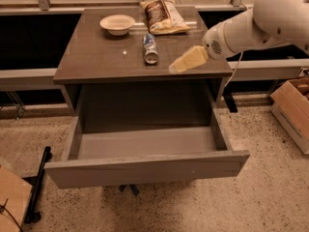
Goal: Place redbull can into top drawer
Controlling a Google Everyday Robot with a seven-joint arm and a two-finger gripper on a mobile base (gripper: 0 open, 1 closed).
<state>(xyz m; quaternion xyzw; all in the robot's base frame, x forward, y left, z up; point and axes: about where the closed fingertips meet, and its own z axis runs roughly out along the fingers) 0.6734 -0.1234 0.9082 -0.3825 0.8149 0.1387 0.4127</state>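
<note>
I will close my gripper on the silver end (150, 58) of the redbull can, which is the end nearest the open top drawer.
The redbull can (150, 49) lies on its side on the dark cabinet top, its silver end toward me. The top drawer (145, 170) is pulled fully open below, and its light grey inside (145, 142) holds nothing. My gripper (186, 61), a pale yellow wedge on the white arm (251, 25), hovers over the cabinet top's right front part. It is a short way right of the can and apart from it, with nothing in it.
A white bowl (117, 23) and a brown-and-yellow snack bag (163, 16) sit at the back of the cabinet top. A cardboard box (292, 105) stands on the floor at right. Another piece of cardboard (12, 202) and a black bar (37, 185) lie at left.
</note>
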